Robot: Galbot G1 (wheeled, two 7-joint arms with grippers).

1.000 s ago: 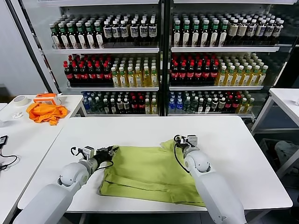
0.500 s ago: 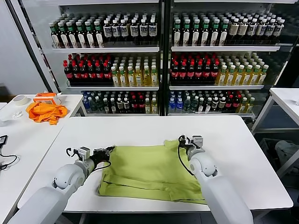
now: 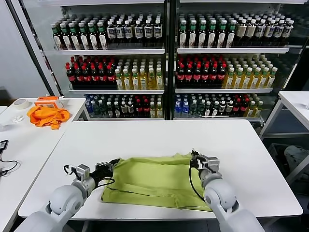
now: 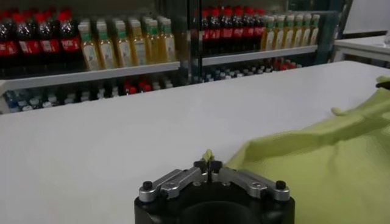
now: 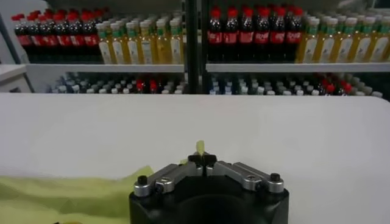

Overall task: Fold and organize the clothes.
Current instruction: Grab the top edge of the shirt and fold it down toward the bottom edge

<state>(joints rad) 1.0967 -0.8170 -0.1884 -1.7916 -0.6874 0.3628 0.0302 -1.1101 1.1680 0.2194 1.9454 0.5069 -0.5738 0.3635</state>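
Next, I let go of the T-shirt's corner with my right gripper on the shirt's folded end (image 3: 208,176), nearer the front edge of the table. That corner is held a little above the table.
The light yellow-green T-shirt (image 3: 154,181) lies folded on the white table (image 3: 159,135), near its front edge. My left gripper (image 3: 115,164) is shut on the shirt's far left corner; a bit of fabric (image 4: 208,156) sticks out between its closed jaws. My right gripper (image 3: 193,157) is shut on the far right corner; a tip of fabric (image 5: 200,148) shows above its closed jaws. Both hold the far edge a little above the table. The shirt also shows in the left wrist view (image 4: 317,164) and in the right wrist view (image 5: 67,195).
A bright orange cloth (image 3: 47,116) and a tape roll (image 3: 21,104) lie on a side table (image 3: 19,140) at the left. Shelves of bottles (image 3: 164,63) stand behind the table. Another table's corner (image 3: 294,104) is at the right.
Both grippers have moved toward the table's front edge, pulling the shirt's far edge with them. The shirt now lies as a narrower band, nearer the front.
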